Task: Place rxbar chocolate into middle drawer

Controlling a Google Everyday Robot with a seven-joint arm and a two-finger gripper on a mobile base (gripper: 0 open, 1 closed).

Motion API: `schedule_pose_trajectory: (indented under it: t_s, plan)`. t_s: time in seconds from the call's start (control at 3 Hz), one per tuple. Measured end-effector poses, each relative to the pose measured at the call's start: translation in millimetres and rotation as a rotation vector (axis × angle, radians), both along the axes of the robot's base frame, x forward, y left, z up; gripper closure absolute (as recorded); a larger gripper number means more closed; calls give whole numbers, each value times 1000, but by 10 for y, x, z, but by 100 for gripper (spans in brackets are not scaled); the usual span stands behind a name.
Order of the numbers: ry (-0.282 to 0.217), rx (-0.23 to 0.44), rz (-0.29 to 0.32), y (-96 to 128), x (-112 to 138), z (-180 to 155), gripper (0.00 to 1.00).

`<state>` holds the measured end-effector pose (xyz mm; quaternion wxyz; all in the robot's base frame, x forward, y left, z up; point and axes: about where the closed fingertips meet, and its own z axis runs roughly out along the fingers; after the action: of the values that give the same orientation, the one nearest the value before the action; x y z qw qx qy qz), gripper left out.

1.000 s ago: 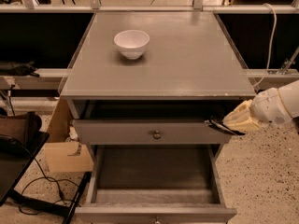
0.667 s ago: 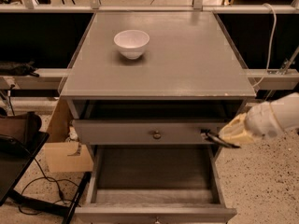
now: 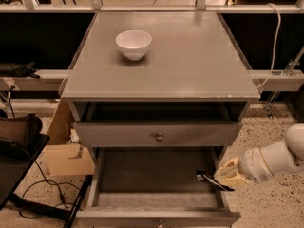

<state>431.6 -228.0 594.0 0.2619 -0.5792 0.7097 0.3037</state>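
Next, I release the rxbar chocolate on the open drawer's bottom, between its centre and my arm (image 3: pixel 184 183).
The grey cabinet's middle drawer (image 3: pixel 142 175) is pulled open and shows its dark grey floor. My gripper (image 3: pixel 224 178) reaches in from the right, low over the drawer's right side. It is shut on the rxbar chocolate (image 3: pixel 210 178), a thin black bar that sticks out to the left of the fingers, just above the drawer's right front part. The bar hangs slightly tilted, and I cannot tell whether it touches the floor.
The top drawer (image 3: pixel 118 134) with a small round knob (image 3: pixel 159 137) is partly open above. A white bowl (image 3: pixel 133 43) stands on the cabinet top (image 3: pixel 199 56). A cardboard box (image 3: pixel 66 158) and cables lie on the floor at the left, and a dark bag lies on a black table there.
My gripper has moved down and slightly left with the bar, from beside the top drawer's front to low over the open middle drawer's right side.
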Motion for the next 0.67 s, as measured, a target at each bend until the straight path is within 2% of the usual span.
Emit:
schedule_pose_trajectory:
  t_s: [0.33,0.67]
  plan:
    - [47,34,1,200,65,-459,100]
    - [48,51,7,466,211,-714,100]
